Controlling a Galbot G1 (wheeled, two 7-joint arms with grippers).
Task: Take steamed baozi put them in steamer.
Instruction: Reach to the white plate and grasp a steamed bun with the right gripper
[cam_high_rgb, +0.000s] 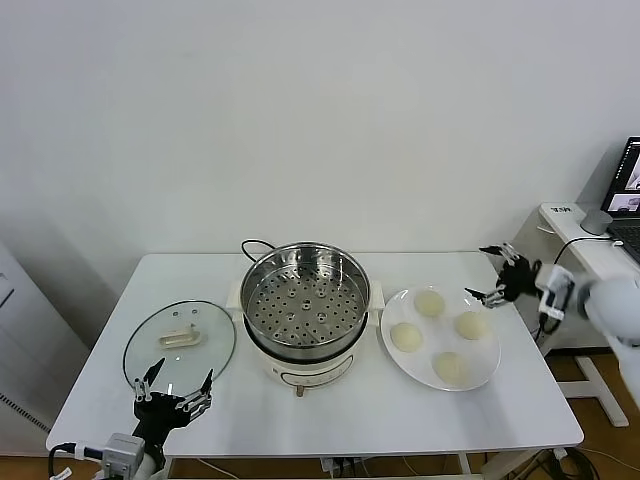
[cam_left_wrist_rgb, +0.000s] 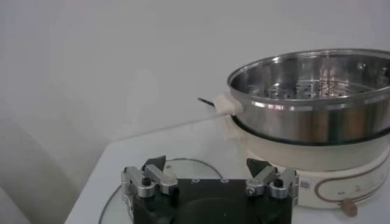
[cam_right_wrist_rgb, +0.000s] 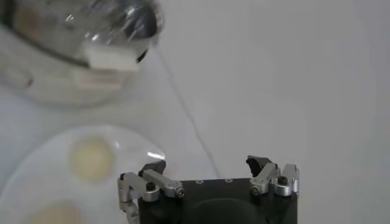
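Note:
The robot's right gripper will next go to the back baozi on the white plate (cam_high_rgb: 429, 303), the one closest to the wall, and close around its sides.
Four cream-white baozi lie on a white plate (cam_high_rgb: 485, 378) right of the steamer: one at the back (cam_high_rgb: 429, 302), one at the left (cam_high_rgb: 406, 336), one at the right (cam_high_rgb: 471, 325), one at the front (cam_high_rgb: 450, 368). The steel steamer (cam_high_rgb: 306, 298) with its perforated tray stands mid-table on a cream base and holds nothing; it also shows in the left wrist view (cam_left_wrist_rgb: 317, 97). My right gripper (cam_high_rgb: 494, 272) is open, hovering above the plate's far right edge; one baozi (cam_right_wrist_rgb: 91, 159) shows below it. My left gripper (cam_high_rgb: 174, 390) is open, low at the table's front left.
A round glass lid (cam_high_rgb: 180, 344) with a cream handle lies on the table left of the steamer, just behind my left gripper. A black cord (cam_high_rgb: 255, 244) runs behind the steamer. A side desk with a laptop (cam_high_rgb: 628, 190) stands at the far right.

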